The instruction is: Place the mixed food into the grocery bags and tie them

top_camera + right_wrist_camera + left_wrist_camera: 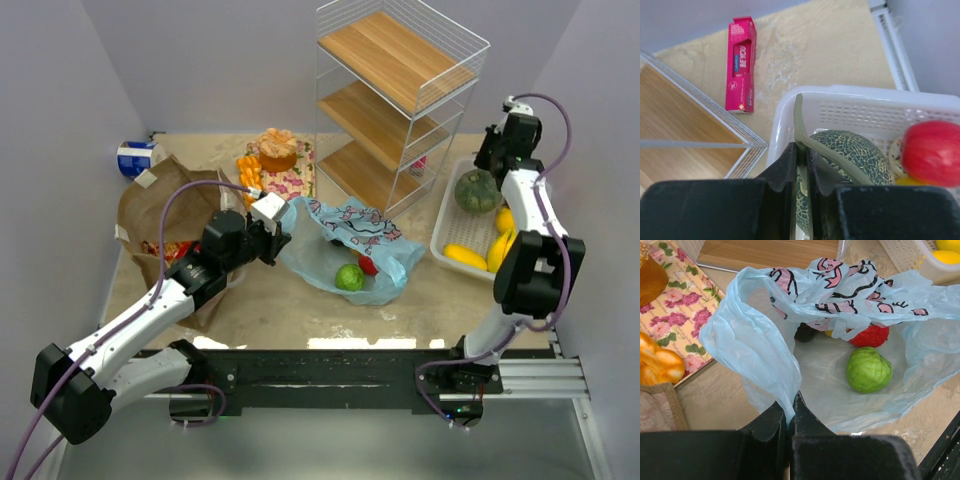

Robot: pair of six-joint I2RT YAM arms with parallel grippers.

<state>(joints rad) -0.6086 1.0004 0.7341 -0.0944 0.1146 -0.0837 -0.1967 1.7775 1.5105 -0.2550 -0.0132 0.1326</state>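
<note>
My right gripper is holding the dark green netted melon over the white basket. It will let go of it inside the light-blue plastic bag (pixel 348 270), against the green fruit.
The light-blue plastic bag (pixel 345 240) (pixel 760 340) lies open on the table. Inside it are a green fruit (pixel 869 370) (pixel 349 277), a red one (pixel 870 336) and a dark piece (pixel 804 333). My left gripper (pixel 791 407) (pixel 283 240) is shut on the bag's near rim, with the thin film pinched between the fingers. The brown paper bag (pixel 150 210) lies behind the left arm. My right gripper (pixel 801 150) (pixel 488 168) is over the white basket (pixel 865 107), shut on the pale stem (pixel 826 150) of a dark green netted melon (pixel 860 150) (pixel 477 192).
A red apple (pixel 932 152) and yellow fruit (pixel 465 255) share the basket (pixel 440 235). A wire rack with wooden shelves (pixel 395 90) stands at the back. The orange cake on its floral tray (pixel 280 160), a pink box (pixel 741 62) and a blue-white carton (pixel 135 158) are nearby.
</note>
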